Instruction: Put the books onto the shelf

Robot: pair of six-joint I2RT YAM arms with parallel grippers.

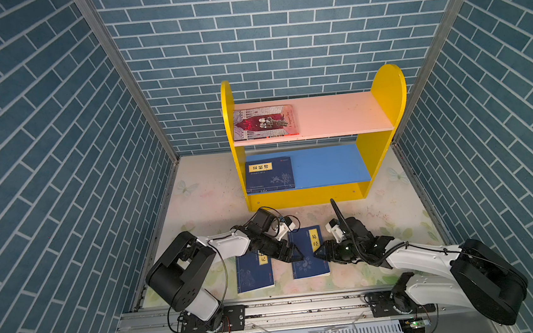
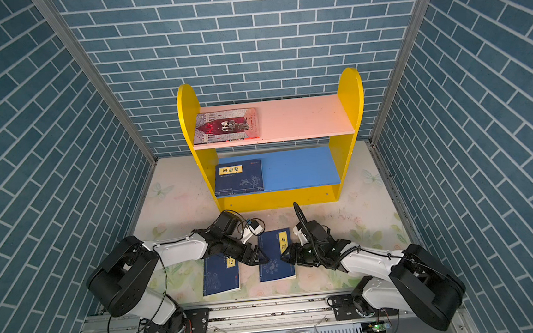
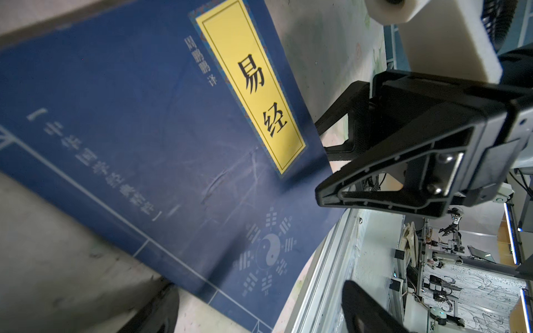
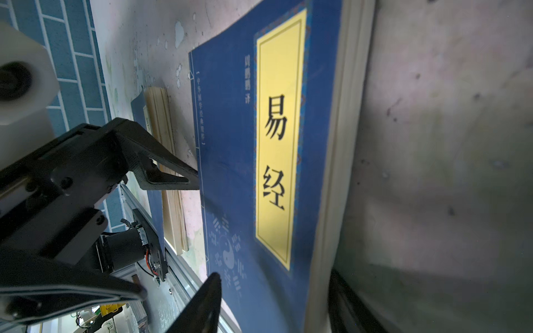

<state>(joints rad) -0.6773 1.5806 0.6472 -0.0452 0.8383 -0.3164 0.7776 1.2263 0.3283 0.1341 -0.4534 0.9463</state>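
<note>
My right gripper will back off, get lower and pinch the page edge (image 4: 321, 280), since it hangs over the navy book's cover with its outer finger beside the pages.
A navy book with a yellow label (image 1: 310, 270) (image 2: 275, 268) lies flat on the table between my two grippers. My left gripper (image 1: 296, 254) (image 3: 259, 312) is open over its left edge, and its fingers straddle a corner of the cover (image 3: 144, 129). My right gripper (image 1: 318, 254) (image 4: 274, 305) is open at the book's right edge, one finger over the cover (image 4: 277, 144) and one on the table beside the page edge. A second navy book (image 1: 253, 278) (image 4: 165, 129) lies partly under my left arm. The shelf (image 1: 307, 197) holds a grey-and-red book (image 1: 264, 123) on top and a navy book (image 1: 269, 175) below.
Blue brick-patterned walls (image 1: 60, 159) close in the table on three sides. An aluminium rail (image 1: 303, 305) carrying both arm bases runs along the front edge. The shelf's pink board (image 1: 336, 115) and blue board (image 1: 327, 165) extend right of their books.
</note>
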